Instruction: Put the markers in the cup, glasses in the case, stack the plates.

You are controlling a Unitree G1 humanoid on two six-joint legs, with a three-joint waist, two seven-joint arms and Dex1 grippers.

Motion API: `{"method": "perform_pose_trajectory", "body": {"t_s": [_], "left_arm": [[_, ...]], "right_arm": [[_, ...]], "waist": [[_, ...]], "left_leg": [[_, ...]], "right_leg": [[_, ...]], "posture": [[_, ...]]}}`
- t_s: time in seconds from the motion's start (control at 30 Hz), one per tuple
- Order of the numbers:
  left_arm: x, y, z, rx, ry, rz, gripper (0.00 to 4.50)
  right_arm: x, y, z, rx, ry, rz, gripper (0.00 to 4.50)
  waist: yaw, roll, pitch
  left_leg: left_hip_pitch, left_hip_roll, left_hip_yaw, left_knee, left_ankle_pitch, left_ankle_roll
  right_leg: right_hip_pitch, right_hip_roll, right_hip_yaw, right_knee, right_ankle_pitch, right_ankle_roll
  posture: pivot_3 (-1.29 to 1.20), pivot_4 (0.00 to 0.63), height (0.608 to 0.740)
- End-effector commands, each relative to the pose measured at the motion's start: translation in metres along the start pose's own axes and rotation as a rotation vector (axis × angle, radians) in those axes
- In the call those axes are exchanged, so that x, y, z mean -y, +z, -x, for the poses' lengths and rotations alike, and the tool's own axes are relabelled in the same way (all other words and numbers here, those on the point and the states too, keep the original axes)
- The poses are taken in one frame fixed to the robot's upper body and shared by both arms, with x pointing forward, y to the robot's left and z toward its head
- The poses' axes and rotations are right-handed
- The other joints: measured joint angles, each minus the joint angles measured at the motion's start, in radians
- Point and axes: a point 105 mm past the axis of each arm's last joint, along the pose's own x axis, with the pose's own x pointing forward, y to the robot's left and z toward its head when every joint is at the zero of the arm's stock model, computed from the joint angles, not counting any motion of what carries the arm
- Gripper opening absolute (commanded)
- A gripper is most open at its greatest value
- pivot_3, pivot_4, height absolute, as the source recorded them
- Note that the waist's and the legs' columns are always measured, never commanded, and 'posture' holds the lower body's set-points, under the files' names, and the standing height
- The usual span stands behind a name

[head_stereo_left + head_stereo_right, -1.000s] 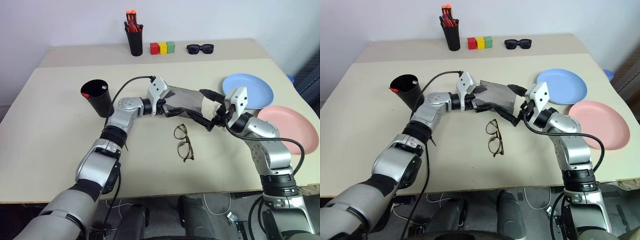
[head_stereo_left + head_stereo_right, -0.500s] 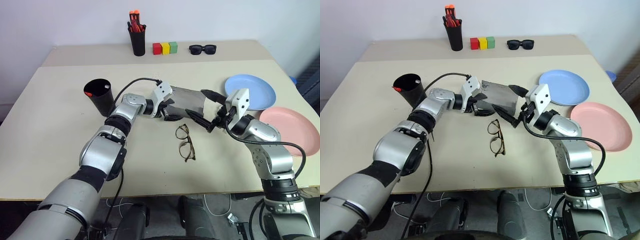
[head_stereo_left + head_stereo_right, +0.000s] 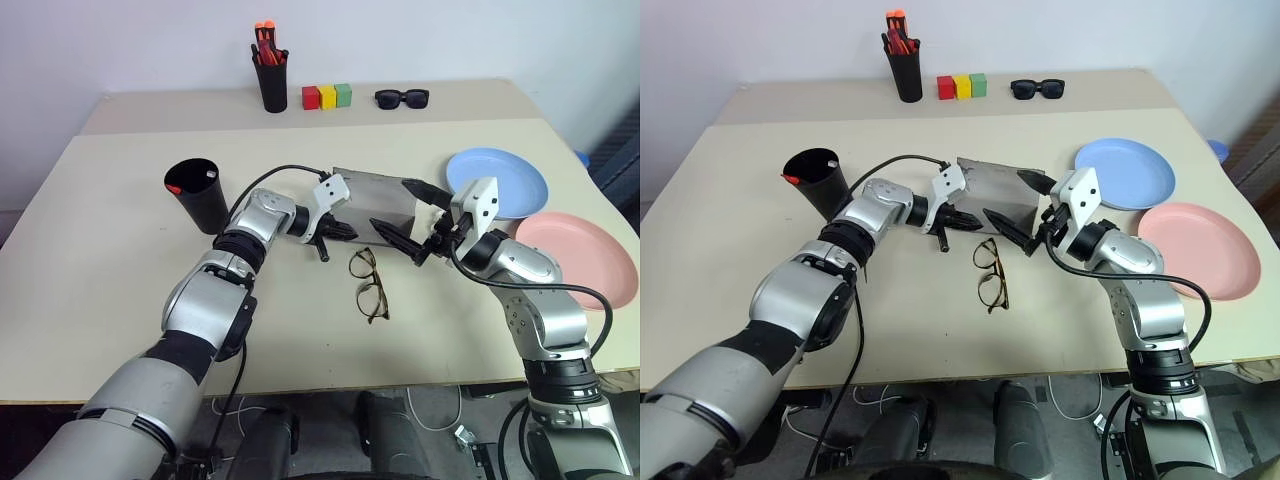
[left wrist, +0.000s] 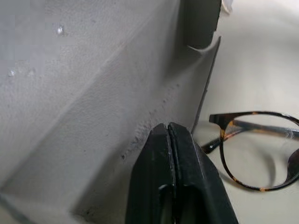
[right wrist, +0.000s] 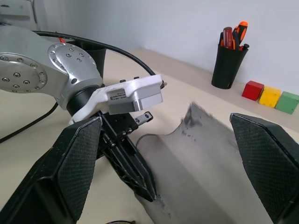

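My left gripper needs to open, pinch the case's near side (image 4: pixel 202 91) and draw the case clear, as it slants behind the glasses, close to my right gripper.
The grey case (image 3: pixel 372 198) lies open at mid-table, its flap spread flat. My left gripper (image 3: pixel 345 231) is shut, its tips (image 4: pixel 169 133) resting against the case's near edge with nothing visible between them. My right gripper (image 3: pixel 390 203) is open, one finger on each side of the case's right end. The tortoiseshell-framed glasses (image 3: pixel 367 285) lie on the table just in front of the case. A red marker end (image 3: pixel 173 188) shows inside the black cup (image 3: pixel 197 200) at the left. The blue plate (image 3: pixel 510 180) and pink plate (image 3: pixel 590 255) lie side by side at the right.
Along the table's back edge stand a black pen holder (image 3: pixel 270 78) with orange-handled screwdrivers, three coloured blocks (image 3: pixel 327 96) and black sunglasses (image 3: pixel 401 97). A black cable (image 3: pixel 270 178) loops over my left forearm.
My left gripper has shut and dipped toward the table at the case's near edge. The case now lies flatter. My right arm has held still.
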Motion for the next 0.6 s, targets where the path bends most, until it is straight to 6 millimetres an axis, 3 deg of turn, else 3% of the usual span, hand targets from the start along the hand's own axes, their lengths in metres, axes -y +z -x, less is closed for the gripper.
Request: {"method": "perform_pose_trajectory", "body": {"t_s": [0.03,0.23,0.27,0.33,0.57,0.6], "left_arm": [[-0.005,0.005,0.011,-0.015,0.006,-0.041,0.02],[-0.008,0.012,0.021,0.017,0.004,-0.099,0.02],[-0.010,0.016,0.021,0.037,0.023,-0.100,0.26],[-0.009,0.018,0.020,0.049,0.020,-0.099,0.88],[-0.008,0.010,0.015,0.014,0.026,-0.111,4.33],[-0.008,0.011,0.014,0.022,0.031,-0.116,4.33]], "right_arm": [[0.001,0.015,0.000,0.047,0.003,0.039,4.50],[0.001,0.014,0.000,0.042,0.003,0.040,4.50],[0.000,0.013,-0.001,0.043,0.006,0.039,4.50],[-0.001,0.013,-0.002,0.042,0.010,0.040,4.50],[0.000,0.015,-0.002,0.043,0.013,0.045,4.50],[0.000,0.015,-0.002,0.043,0.012,0.045,4.50]], "waist": [[0.000,0.000,0.000],[0.001,0.000,0.000],[0.004,0.000,0.000],[0.005,0.000,0.000],[0.001,0.000,0.000],[0.001,0.000,0.000]], "left_leg": [[0.000,0.000,0.000,0.000,0.000,0.000],[0.000,0.000,0.000,0.000,0.000,0.000],[0.000,0.000,0.000,0.000,0.000,0.000],[-0.001,0.000,0.000,0.001,0.000,0.000],[0.000,0.000,0.000,0.001,0.000,0.000],[0.000,0.000,0.000,0.001,0.000,0.000]], "right_leg": [[0.000,0.000,0.000,0.000,0.000,0.000],[0.000,0.000,0.000,0.000,0.000,0.000],[0.000,0.000,0.000,0.000,0.000,0.000],[0.000,0.000,0.000,0.000,0.000,0.000],[0.000,0.000,0.000,0.000,0.000,0.000],[0.000,0.000,0.000,0.000,0.000,0.000]], "posture": [[0.00,0.150,0.740],[0.00,0.150,0.740],[0.00,0.150,0.740],[0.00,0.150,0.740],[0.00,0.150,0.740],[0.00,0.150,0.740]]}}
